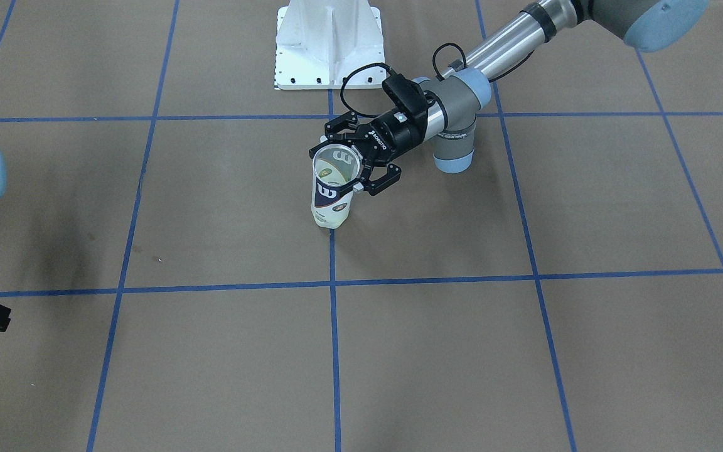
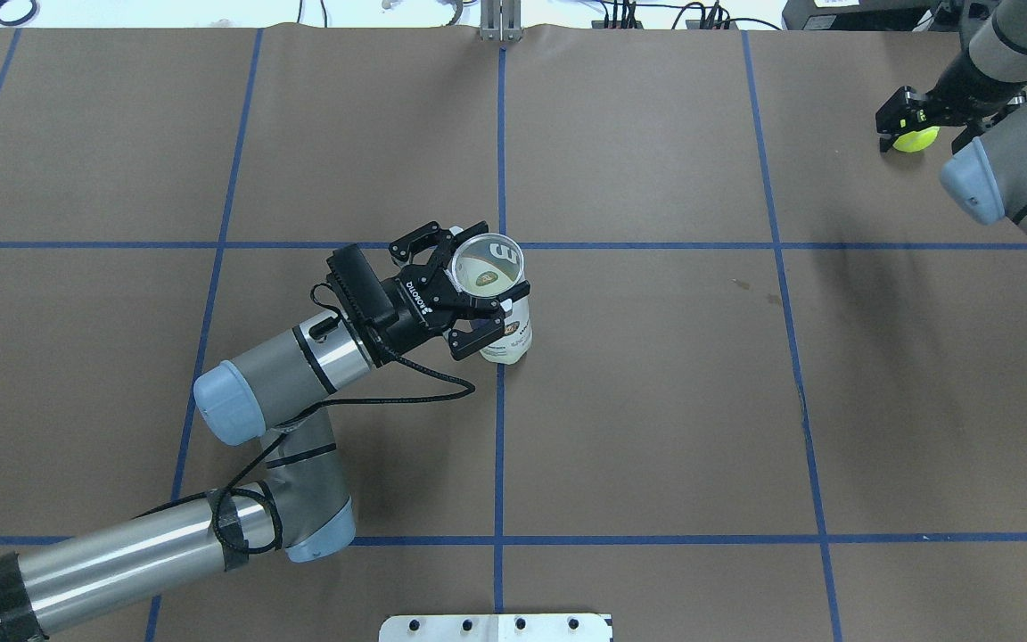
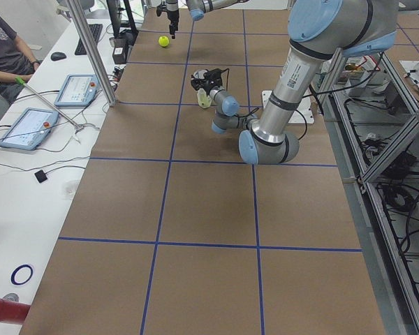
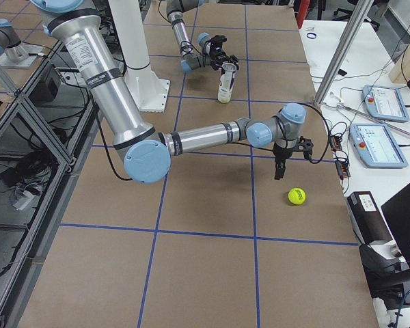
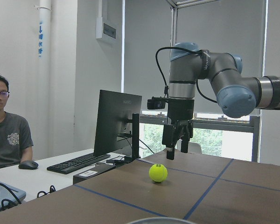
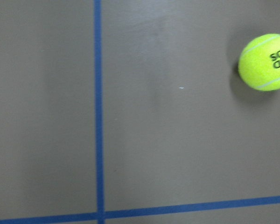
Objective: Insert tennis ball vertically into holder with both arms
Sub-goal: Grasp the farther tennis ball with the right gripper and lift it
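My right gripper will close on the upper half of the tennis ball (image 6: 268, 59), so that the ball's lower half stays free to go into the opening of the holder.
The holder (image 1: 330, 210), a clear tube with a white and navy label, stands upright with its open end up near the table's middle. My left gripper (image 1: 339, 164) is shut around its upper part, just under the rim; it shows the same way in the overhead view (image 2: 487, 267). The yellow tennis ball (image 2: 916, 139) lies on the table at the far right end. My right gripper (image 4: 279, 174) points down a little above the table beside the ball (image 4: 296, 196), apart from it, its fingers open and empty. The right wrist view shows the ball (image 6: 266, 61) at its upper right.
The white pedestal base (image 1: 327, 44) stands at the robot's side of the table. Blue tape lines grid the brown table. A side bench beyond the ball holds a monitor (image 5: 116, 121), a keyboard and control tablets (image 4: 376, 143); an operator (image 5: 9, 126) sits there.
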You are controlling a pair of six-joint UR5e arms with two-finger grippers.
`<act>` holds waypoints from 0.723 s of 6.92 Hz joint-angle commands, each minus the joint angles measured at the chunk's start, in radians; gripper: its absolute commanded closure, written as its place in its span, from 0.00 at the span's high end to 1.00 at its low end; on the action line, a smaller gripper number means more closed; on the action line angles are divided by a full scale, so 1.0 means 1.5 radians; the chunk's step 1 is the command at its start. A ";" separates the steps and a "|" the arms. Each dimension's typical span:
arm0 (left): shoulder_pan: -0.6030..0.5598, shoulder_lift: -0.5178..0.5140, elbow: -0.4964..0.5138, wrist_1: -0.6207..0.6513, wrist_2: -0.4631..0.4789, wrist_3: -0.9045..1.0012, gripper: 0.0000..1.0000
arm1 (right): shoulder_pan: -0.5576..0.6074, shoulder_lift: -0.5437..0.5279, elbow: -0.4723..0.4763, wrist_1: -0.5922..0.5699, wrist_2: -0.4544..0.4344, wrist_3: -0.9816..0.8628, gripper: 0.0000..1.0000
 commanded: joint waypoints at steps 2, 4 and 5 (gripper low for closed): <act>-0.001 0.001 0.000 -0.001 -0.001 0.000 0.89 | 0.003 0.022 -0.159 0.200 -0.081 -0.002 0.99; -0.001 0.000 -0.001 -0.002 0.000 0.000 0.89 | -0.009 0.041 -0.200 0.254 -0.140 -0.001 0.99; -0.001 0.000 -0.001 -0.002 -0.001 0.000 0.90 | -0.016 0.041 -0.201 0.268 -0.145 0.000 0.99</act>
